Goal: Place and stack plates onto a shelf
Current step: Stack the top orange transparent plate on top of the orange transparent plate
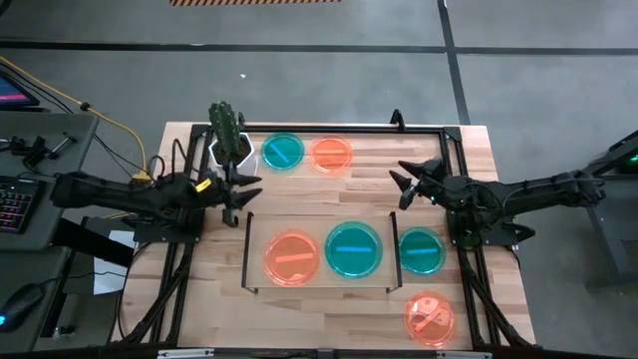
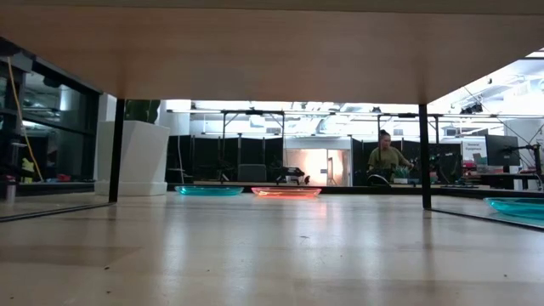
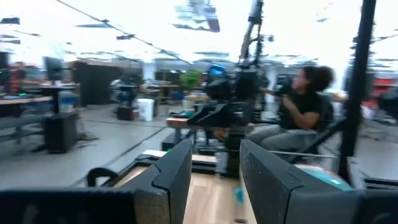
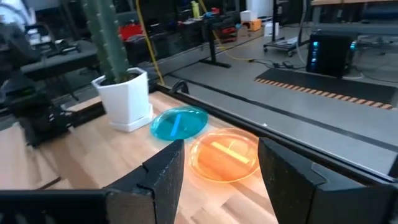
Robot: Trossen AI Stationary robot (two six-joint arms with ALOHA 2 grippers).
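I will close my right gripper on the far orange plate's rim point(image 1: 351, 157) point(image 4: 248, 175), on the side that faces away from the far teal plate.
On the shelf point(image 1: 317, 221) an orange plate point(image 1: 291, 257) and a teal plate point(image 1: 353, 249) lie flat side by side. Another teal plate point(image 1: 421, 249) lies on the table just right of the shelf, and an orange plate point(image 1: 431, 319) lies near the near right corner. By the far edge lie a teal plate point(image 1: 283, 152) point(image 4: 179, 122) and an orange plate point(image 1: 331, 155) point(image 4: 225, 154). My left gripper point(image 1: 244, 194) point(image 3: 214, 149) is open and empty, above the shelf's far left corner. My right gripper point(image 1: 402, 181) point(image 4: 221, 149) is open and empty, beyond the shelf's far right corner, facing the far plates.
A white cactus pot point(image 1: 227, 145) point(image 4: 127, 99) stands at the far left corner, beside the far teal plate. Thin black rails point(image 1: 247, 249) close the shelf's short ends. In the low view the shelf board point(image 2: 272, 51) spans overhead. A person point(image 3: 305, 106) sits beyond the table.
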